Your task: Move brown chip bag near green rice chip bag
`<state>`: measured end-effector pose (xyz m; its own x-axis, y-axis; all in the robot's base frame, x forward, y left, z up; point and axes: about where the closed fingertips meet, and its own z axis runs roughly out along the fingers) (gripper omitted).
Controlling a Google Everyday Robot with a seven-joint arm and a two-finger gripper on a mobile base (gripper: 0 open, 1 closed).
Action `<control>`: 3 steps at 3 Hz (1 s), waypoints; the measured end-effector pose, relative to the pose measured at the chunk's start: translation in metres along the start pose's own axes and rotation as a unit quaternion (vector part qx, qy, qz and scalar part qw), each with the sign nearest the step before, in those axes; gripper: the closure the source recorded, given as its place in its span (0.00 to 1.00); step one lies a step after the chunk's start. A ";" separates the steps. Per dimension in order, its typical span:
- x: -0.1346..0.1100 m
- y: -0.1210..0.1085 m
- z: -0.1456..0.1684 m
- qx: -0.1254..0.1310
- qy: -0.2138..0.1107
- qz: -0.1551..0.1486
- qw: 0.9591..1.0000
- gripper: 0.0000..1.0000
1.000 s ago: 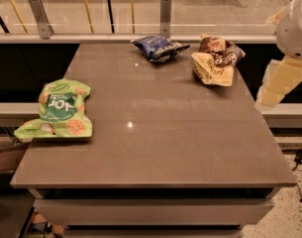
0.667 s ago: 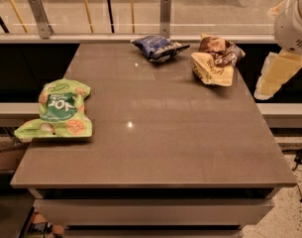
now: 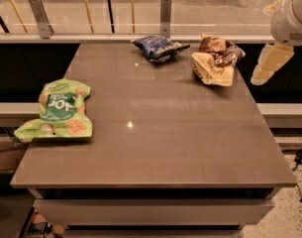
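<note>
The gripper should next go to the brown chip bag's crumpled middle point(image 3: 221, 58), between the bag's dark brown and cream-yellow parts, and close there.
The brown chip bag point(image 3: 217, 61), dark brown and cream-yellow, lies crumpled at the table's far right. The green rice chip bag point(image 3: 59, 109) lies flat at the left edge of the table, far from the brown bag. My gripper point(image 3: 271, 64) hangs in the air off the table's right edge, just right of the brown bag and a little above table height, not touching it. The white arm point(image 3: 292, 14) reaches in from the upper right corner.
A smaller dark blue bag point(image 3: 158, 47) lies at the far middle of the brown table point(image 3: 155, 148), left of the brown bag. A glass railing with metal posts point(image 3: 165, 11) runs behind the table. Floor shows at the lower right.
My gripper has moved toward the table's far side and slightly left, closer to the brown chip bag. The bags have not moved.
</note>
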<state>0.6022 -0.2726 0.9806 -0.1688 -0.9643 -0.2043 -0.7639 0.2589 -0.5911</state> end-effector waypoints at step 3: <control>-0.022 0.003 0.105 -0.059 -0.030 -0.039 0.997 0.00</control>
<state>0.6687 -0.2449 0.9015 -0.0705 -0.9753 -0.2094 -0.8416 0.1709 -0.5124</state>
